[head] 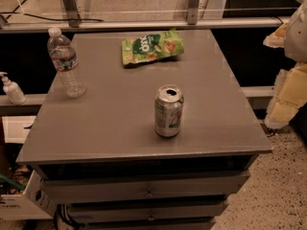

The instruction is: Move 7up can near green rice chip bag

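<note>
My gripper should grip the middle of the 7up can [170, 112], since the can should move upright toward the green rice chip bag.
The 7up can [168, 111] stands upright on the grey cabinet top [110, 123], near the front and right of centre, its opened top facing up. The green rice chip bag [152, 46] lies flat at the back of the top, a little left of the can's line and well apart from it. My gripper [289, 96] is at the right edge of the view, beyond the cabinet's right side, away from both the can and the bag and holding nothing that I can see.
A clear plastic water bottle [65, 63] stands upright at the back left of the top. A small white pump bottle [12, 88] sits on a ledge to the left. Drawers [148, 191] run below the front edge. A metal rail [144, 24] crosses behind.
</note>
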